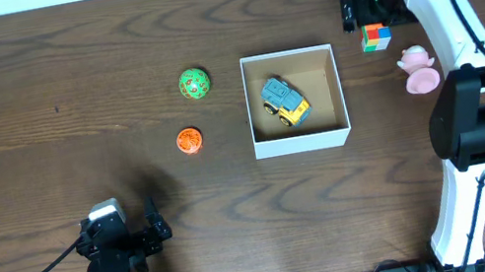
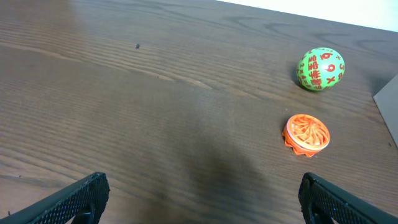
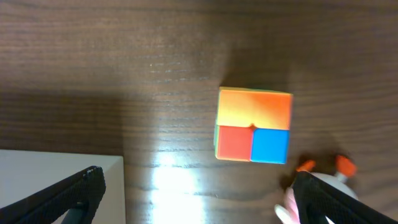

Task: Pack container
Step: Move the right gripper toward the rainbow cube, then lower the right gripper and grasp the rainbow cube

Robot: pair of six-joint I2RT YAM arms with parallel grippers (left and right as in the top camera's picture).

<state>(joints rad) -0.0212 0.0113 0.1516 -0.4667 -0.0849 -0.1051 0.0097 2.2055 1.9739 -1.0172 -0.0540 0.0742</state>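
Next, my right gripper closes on the opposite sides of the colour cube (image 1: 375,36) (image 3: 253,126), putting one finger on the cube's side that is toward the white box.
The container (image 1: 302,138) is a square white box with a brown inside, at the table's middle right; a yellow and blue toy truck (image 1: 284,101) lies in it. Its corner shows in the right wrist view (image 3: 56,180). A colour cube (image 1: 375,36) sits right of the box and shows in the right wrist view (image 3: 254,124). My right gripper (image 1: 358,8) hangs over the far side, above the cube, open and empty (image 3: 199,199). A pink toy (image 1: 419,69) stands further right. A green ball (image 1: 194,83) and an orange disc (image 1: 188,140) lie left of the box. My left gripper (image 1: 129,231) is open and empty (image 2: 202,199) at the front left.
In the left wrist view the green ball (image 2: 320,69) and the orange disc (image 2: 306,132) lie ahead to the right on bare dark wood. The pink toy's edge (image 3: 323,180) shows beside my right finger. The right arm's white links (image 1: 466,67) run along the table's right side.
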